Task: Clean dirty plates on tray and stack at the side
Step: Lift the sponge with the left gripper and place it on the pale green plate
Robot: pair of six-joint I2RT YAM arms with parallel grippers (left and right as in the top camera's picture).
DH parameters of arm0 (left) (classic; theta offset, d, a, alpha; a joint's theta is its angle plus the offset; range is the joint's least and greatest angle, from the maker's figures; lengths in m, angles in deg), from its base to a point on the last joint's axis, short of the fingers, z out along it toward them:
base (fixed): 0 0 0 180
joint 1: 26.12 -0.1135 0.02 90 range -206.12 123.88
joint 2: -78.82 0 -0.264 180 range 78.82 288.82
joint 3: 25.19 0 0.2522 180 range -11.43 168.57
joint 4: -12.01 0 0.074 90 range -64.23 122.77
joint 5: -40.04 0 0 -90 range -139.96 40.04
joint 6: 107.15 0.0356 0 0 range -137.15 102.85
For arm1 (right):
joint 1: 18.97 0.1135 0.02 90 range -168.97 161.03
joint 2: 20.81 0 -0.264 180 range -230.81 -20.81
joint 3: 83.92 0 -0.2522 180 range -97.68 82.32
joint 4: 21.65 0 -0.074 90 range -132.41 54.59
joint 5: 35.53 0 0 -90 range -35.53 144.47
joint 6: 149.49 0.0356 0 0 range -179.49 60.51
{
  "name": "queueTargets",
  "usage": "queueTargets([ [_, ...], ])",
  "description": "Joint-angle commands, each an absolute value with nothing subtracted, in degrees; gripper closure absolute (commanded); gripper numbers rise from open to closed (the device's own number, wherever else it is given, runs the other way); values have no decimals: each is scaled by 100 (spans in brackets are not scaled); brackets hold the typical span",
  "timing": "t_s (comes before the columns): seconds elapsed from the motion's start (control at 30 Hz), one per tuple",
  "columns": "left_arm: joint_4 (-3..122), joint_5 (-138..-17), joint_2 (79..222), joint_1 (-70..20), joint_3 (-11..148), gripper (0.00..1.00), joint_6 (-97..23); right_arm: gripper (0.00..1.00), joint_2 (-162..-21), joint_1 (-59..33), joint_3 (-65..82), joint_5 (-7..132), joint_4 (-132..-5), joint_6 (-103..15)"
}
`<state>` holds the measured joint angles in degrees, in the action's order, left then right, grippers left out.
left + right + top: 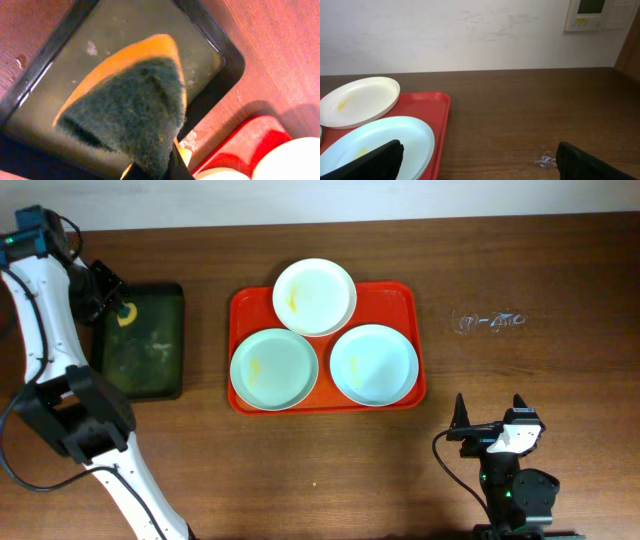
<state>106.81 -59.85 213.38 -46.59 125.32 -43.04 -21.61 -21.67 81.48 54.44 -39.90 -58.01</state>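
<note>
The left gripper should leave the green and yellow sponge on the middle of the mint-blue plate (269, 376) nearest the black tray. The sponge is now held over the black tray.
The red-orange tray (240, 305) lies at the table's middle. On it are a white plate (315, 296) with a yellow smear at the back, a mint-blue plate (274, 368) with a yellow smear at front left, and a mint-blue plate (374, 364) at front right. My left gripper (118, 308) is over the black tray (172, 345), shut on a green and yellow sponge (135, 105). My right gripper (490, 420) is open and empty near the table's front, right of the tray. In the right wrist view the white plate (360, 100) and a mint plate (380, 140) show.
The black tray stands left of the red tray and looks wet and smeared. A scuffed sticker mark (490, 321) is on the table at the back right. A wall (470, 30) runs behind the table.
</note>
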Motion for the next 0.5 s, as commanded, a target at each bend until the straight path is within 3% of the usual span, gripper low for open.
queueTargets([
  [0.0,10639,-5279,21360,-4586,11988,100,-4081,2,-2117,-2204,8200,5395,-4003,-5799],
  [0.1,10799,-5506,21292,-4595,11922,100,-3963,1,-2117,-2204,8200,5395,-4003,-5799],
  [0.23,11076,-6754,20442,-4506,12543,100,-3279,2,-2117,-2204,8200,5395,-4005,-5799],
  [0.47,11758,-6242,20011,-2316,11887,100,-2885,2,-2117,-2204,8200,5393,-4003,-5799],
])
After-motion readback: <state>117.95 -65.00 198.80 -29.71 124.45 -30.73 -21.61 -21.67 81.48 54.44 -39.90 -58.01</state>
